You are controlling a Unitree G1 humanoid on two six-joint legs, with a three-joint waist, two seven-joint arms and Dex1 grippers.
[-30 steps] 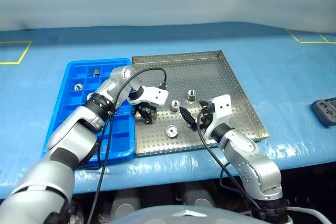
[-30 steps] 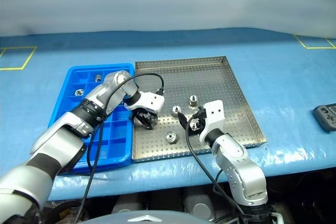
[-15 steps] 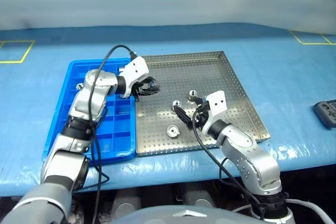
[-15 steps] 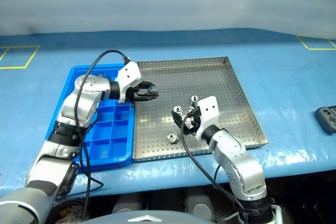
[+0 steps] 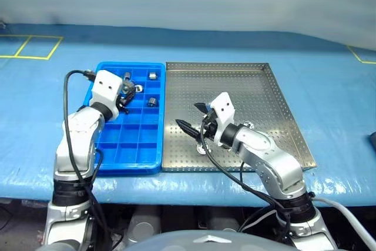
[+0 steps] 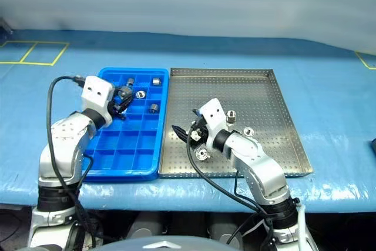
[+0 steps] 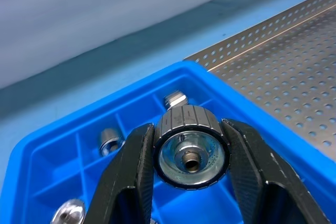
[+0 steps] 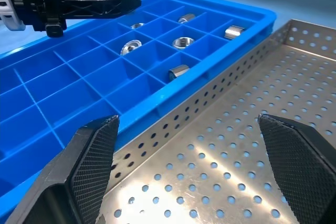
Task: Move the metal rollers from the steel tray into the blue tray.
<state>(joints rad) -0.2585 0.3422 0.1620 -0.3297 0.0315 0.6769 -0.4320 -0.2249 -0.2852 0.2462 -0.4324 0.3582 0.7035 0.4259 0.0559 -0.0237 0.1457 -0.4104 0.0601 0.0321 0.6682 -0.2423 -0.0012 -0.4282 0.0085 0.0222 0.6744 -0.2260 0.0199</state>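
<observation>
Next, my left gripper lets go of the roller in a compartment (image 7: 163, 153) along the left edge of the blue tray, nearer to me than the rollers already there.
My left gripper (image 5: 127, 92) is shut on a ribbed metal roller (image 7: 191, 148) and holds it above the far end of the blue tray (image 5: 129, 144). Several metal rollers lie in that tray's far compartments, one (image 5: 151, 101) near the wall next to the steel tray. The steel tray (image 5: 264, 92) sits just right of the blue one. On its holed floor lie three rollers (image 6: 202, 155), (image 6: 230, 114), (image 6: 248, 131). My right gripper (image 5: 189, 117) hangs open over the steel tray's left half, pointing towards the blue tray, its fingers (image 8: 89, 166) spread wide with nothing between them.
Both trays rest side by side on a blue-covered table (image 5: 329, 74). Yellow tape marks (image 5: 35, 48) lie at the far left. Black cables run along both arms.
The left gripper has carried the roller off the steel tray, leftwards and upwards to above the blue tray, and has turned. The right gripper has shifted left over the steel tray. The camera view has also shifted.
</observation>
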